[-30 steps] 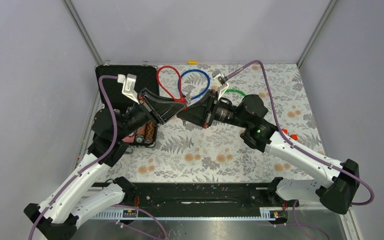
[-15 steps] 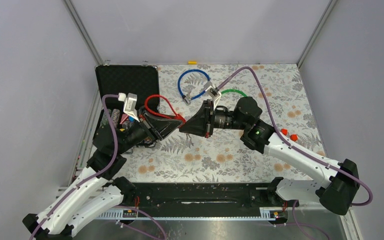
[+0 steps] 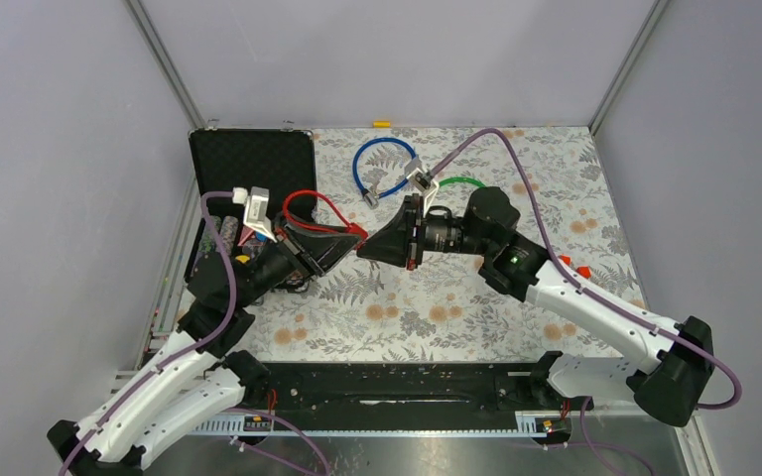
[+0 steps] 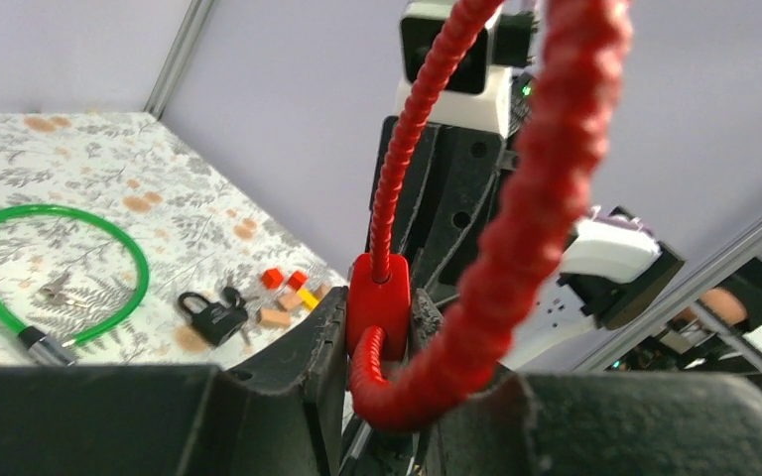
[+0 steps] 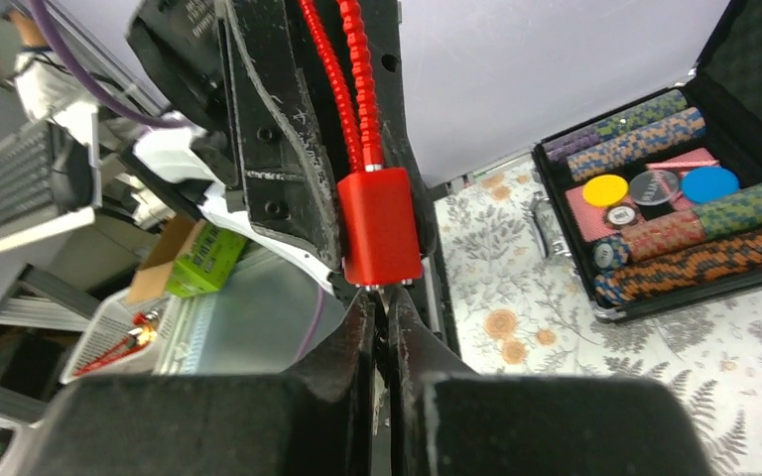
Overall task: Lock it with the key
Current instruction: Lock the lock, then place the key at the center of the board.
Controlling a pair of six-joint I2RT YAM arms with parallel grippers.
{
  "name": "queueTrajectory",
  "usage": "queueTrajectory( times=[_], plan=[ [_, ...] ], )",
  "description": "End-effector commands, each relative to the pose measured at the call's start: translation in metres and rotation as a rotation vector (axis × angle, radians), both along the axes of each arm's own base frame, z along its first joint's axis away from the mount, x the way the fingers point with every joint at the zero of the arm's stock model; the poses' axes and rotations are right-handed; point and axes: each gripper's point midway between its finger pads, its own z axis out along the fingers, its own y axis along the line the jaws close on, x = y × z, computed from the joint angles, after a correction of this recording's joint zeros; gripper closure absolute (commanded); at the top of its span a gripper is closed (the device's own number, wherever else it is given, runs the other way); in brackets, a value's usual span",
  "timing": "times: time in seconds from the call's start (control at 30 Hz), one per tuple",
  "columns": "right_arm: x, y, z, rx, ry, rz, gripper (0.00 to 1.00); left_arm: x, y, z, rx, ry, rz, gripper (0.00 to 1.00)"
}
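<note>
The red cable lock, now in the air over the table, will be let go by my left gripper on the table [image 3: 369, 270], between the black case and the green cable lock.
The red cable lock [image 3: 310, 204] hangs in the air over the left middle of the table. My left gripper [image 3: 353, 234] is shut on its red block-shaped lock body [image 4: 378, 297], with the ribbed red cable [image 4: 546, 188] looping up past the camera. My right gripper [image 3: 362, 248] faces it from the right, tip to tip. In the right wrist view the lock body [image 5: 381, 226] sits right above my right gripper [image 5: 381, 309], whose jaws are pressed together on a thin metal key [image 5: 380, 295] that meets the underside of the body.
A blue cable lock [image 3: 382, 164] and a green one [image 3: 461, 182] lie at the back of the floral table. An open black case [image 3: 248, 164] of poker chips [image 5: 675, 218] stands at the left. A black padlock [image 4: 213, 317] and small coloured blocks [image 3: 571, 266] lie at the right.
Both grippers have come down with the red lock. Over the last half second they have hardly moved.
</note>
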Motion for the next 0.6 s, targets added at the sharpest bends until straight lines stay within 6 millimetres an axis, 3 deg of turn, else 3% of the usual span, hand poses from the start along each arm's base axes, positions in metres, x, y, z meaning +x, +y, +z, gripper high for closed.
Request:
queueTrajectory(
  times=[0.0,0.1,0.23,0.27,0.43,0.57],
  plan=[
    [-0.044,-0.023,-0.058,-0.272,-0.022,0.236,1.00,0.002,0.046,0.110,-0.148,-0.264,0.222,1.00],
    [-0.049,-0.032,-0.064,-0.308,-0.078,0.284,1.00,0.000,0.035,0.110,-0.060,-0.258,0.167,1.00],
    [-0.073,-0.039,-0.053,-0.249,-0.123,0.438,1.00,-0.001,0.021,0.109,0.014,-0.241,0.091,1.00],
    [-0.072,-0.038,-0.050,-0.242,-0.116,0.426,1.00,-0.001,0.018,0.108,0.017,-0.236,0.074,1.00],
    [-0.043,-0.026,-0.047,-0.247,-0.087,0.240,1.00,0.009,0.014,0.098,0.038,-0.204,0.084,1.00],
    [-0.007,-0.025,-0.056,-0.276,-0.044,0.041,1.00,0.032,0.009,0.068,0.119,-0.121,0.129,1.00]
  ],
)
